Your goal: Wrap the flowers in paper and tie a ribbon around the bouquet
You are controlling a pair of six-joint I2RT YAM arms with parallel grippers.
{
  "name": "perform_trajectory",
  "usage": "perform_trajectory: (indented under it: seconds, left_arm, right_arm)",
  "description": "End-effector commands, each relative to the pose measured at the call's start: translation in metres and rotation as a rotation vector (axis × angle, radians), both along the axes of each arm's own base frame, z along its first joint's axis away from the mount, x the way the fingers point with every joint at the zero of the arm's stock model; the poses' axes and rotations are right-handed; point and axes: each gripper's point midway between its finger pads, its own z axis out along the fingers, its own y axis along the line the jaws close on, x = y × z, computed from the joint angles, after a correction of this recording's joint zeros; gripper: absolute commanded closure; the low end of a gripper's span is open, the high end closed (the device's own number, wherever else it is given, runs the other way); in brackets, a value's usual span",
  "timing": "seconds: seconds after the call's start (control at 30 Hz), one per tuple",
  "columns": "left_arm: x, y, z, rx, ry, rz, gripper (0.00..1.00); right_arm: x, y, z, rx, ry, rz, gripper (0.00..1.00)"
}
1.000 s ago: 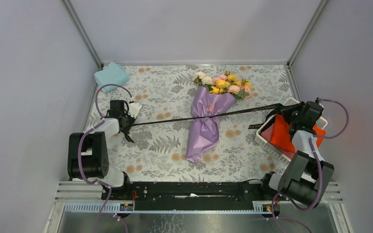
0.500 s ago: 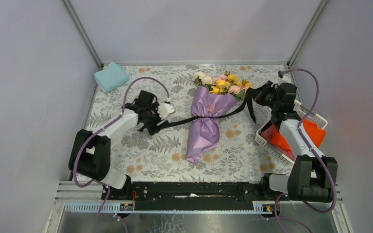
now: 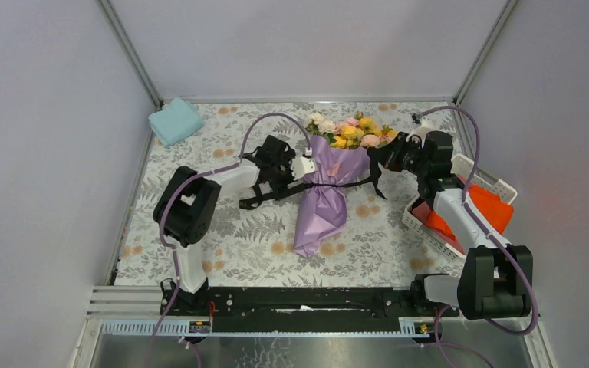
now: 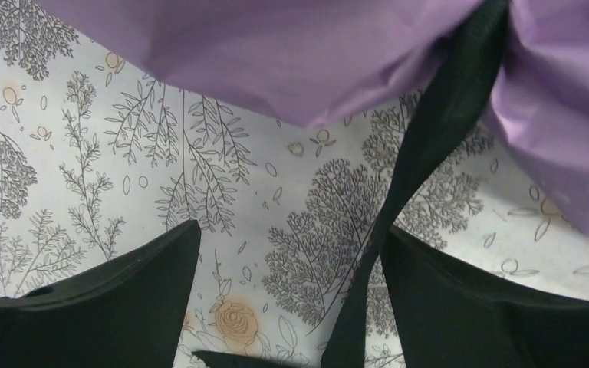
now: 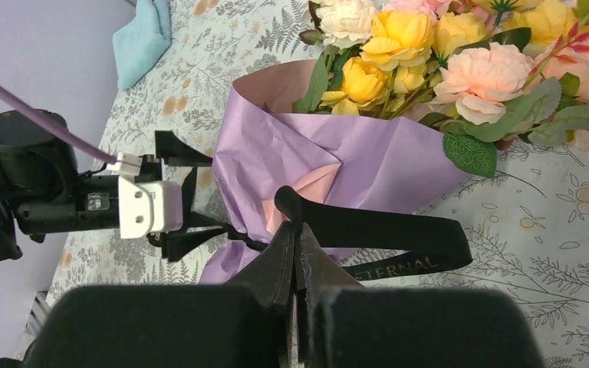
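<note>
I will close my left gripper on the black ribbon near the lilac cone [image 4: 435,136] and pull against my right gripper, as the ribbon runs loose through my open left gripper.
The bouquet lies mid-table: yellow, pink and white flowers [image 3: 355,130] stand out of a lilac paper [image 3: 322,203] cone. The black ribbon [image 3: 339,183] crosses the cone's waist, and its ends hang slack on both sides. My left gripper [image 3: 304,167] is at the cone's left edge and open. In the left wrist view the ribbon [image 4: 418,184] runs loose past the right finger of that gripper [image 4: 290,230] and over the paper [image 4: 276,54]. My right gripper [image 3: 384,157] is beside the blooms, shut on the ribbon. In the right wrist view the ribbon [image 5: 399,230] loops out of the shut right gripper [image 5: 297,224].
A light blue folded cloth [image 3: 176,120] lies at the back left corner. A white basket [image 3: 423,226] holding an orange cloth [image 3: 485,205] stands at the right edge, under my right arm. Grey walls close in the table on three sides.
Both arms swung inward to the bouquet and the taut ribbon went slack. My left gripper opened and let go of its ribbon end. The right stayed shut on its end.
</note>
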Motion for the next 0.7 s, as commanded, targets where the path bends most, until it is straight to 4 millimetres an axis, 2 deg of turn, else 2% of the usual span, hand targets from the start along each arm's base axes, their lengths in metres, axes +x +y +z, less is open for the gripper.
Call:
perform_trajectory:
  seconds: [0.0,0.03,0.07,0.1,0.27,0.37,0.5,0.57,0.67]
  left_arm:
    - [0.001,-0.009,-0.010,0.016,0.003,-0.025,0.22]
    - [-0.004,-0.008,-0.009,0.016,0.020,-0.030,0.49]
    - [-0.008,-0.007,-0.006,0.015,0.029,-0.025,0.83]
    - [-0.009,-0.005,-0.002,0.012,0.031,-0.002,0.99]
    - [-0.022,0.016,0.018,-0.023,0.032,0.121,1.00]
    - [-0.026,0.039,0.020,-0.043,0.008,0.191,1.00]
    - [-0.036,0.067,0.011,-0.077,0.057,0.270,1.00]
    - [-0.042,0.075,0.002,-0.052,0.080,0.290,1.00]
    - [-0.043,0.085,-0.007,-0.021,0.073,0.314,1.00]
  right_arm:
    - [0.000,0.009,0.041,0.019,-0.127,0.050,1.00]
    - [-0.001,0.008,0.046,0.025,-0.137,0.040,1.00]
    - [-0.001,0.005,0.051,0.027,-0.151,0.020,1.00]
    - [-0.002,0.001,0.056,0.025,-0.164,-0.008,1.00]
    - [0.002,-0.046,0.073,0.028,-0.193,-0.245,1.00]
    - [-0.001,-0.096,0.071,0.101,-0.176,-0.403,1.00]
    - [-0.016,-0.158,0.056,0.281,-0.141,-0.628,1.00]
    - [-0.021,-0.176,0.045,0.314,-0.138,-0.699,1.00]
    - [-0.023,-0.183,0.031,0.308,-0.100,-0.719,1.00]
